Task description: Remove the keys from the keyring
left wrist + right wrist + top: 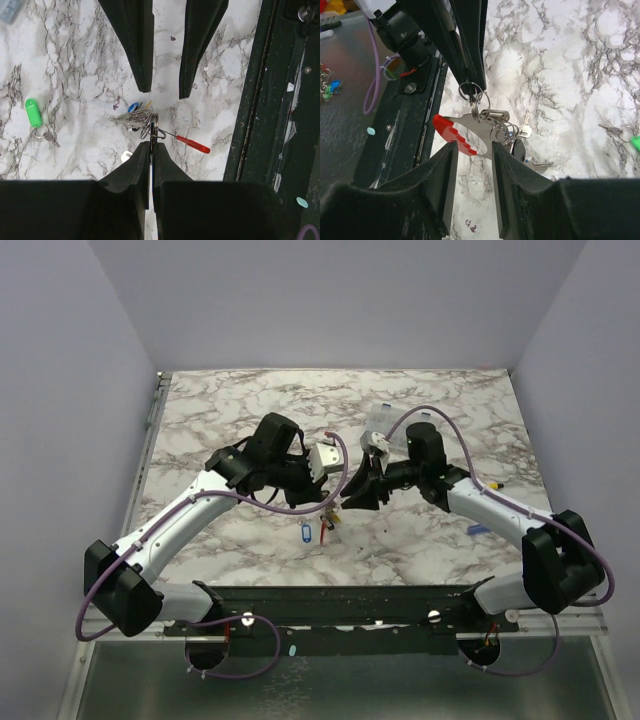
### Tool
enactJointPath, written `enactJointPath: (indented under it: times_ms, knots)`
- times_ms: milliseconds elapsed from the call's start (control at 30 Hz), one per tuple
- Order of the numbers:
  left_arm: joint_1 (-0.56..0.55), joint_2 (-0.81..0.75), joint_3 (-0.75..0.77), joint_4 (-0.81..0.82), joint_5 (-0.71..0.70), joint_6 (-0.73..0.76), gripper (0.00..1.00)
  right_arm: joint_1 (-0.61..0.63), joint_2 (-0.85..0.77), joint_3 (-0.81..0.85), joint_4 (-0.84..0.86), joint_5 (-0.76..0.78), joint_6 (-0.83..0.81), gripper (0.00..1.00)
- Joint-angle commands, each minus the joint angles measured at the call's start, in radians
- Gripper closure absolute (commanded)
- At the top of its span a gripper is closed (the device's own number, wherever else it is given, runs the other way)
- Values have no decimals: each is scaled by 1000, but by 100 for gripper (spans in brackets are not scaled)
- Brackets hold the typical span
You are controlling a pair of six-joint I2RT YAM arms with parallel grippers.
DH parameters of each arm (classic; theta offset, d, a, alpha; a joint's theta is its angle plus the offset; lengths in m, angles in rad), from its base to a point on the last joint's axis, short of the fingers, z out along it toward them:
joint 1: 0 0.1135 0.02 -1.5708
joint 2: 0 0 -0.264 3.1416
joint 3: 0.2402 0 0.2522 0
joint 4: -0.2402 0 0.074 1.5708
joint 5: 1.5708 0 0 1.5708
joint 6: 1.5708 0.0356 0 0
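My right gripper needs to take the keyring (481, 106) before my left gripper grips the lower rings, as my left gripper is pinching the keyring's top with the keys bunched below.
A bunch of keys (512, 131) hangs from a thin metal keyring (469, 96), along with a flat metal loop with a red edge (451, 132). My left gripper (151, 145) is shut on the keyring (155, 131) and holds the bunch (136, 119) well above the marble. In the right wrist view it (472, 85) comes in from the top. My right gripper (472, 150) is open, its fingertips just short of the red-edged loop. In the top view both grippers (330, 502) (352, 496) meet at the table's centre, with a blue tag (305, 533) below them.
A separate key with a green tag (33, 112) lies on the marble away from the bunch, and shows at the edge of the right wrist view (635, 142). A clear plastic box (380, 420) stands behind the grippers. A small blue item (478, 530) lies right. The dark base rail (270, 100) runs close by.
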Motion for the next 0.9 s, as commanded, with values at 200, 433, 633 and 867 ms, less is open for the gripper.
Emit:
enactJointPath:
  times_ms: [200, 433, 633, 867]
  knots:
    - [1, 1, 34, 55, 0, -69, 100, 50, 46, 15, 170, 43, 88, 64]
    - [2, 1, 31, 85, -22, -121, 100, 68, 63, 8, 213, 30, 124, 66]
    - [2, 0, 23, 91, -17, -125, 100, 69, 63, 3, 234, 34, 139, 81]
    - [17, -13, 18, 55, -25, -81, 94, 70, 43, 17, 177, 45, 96, 99]
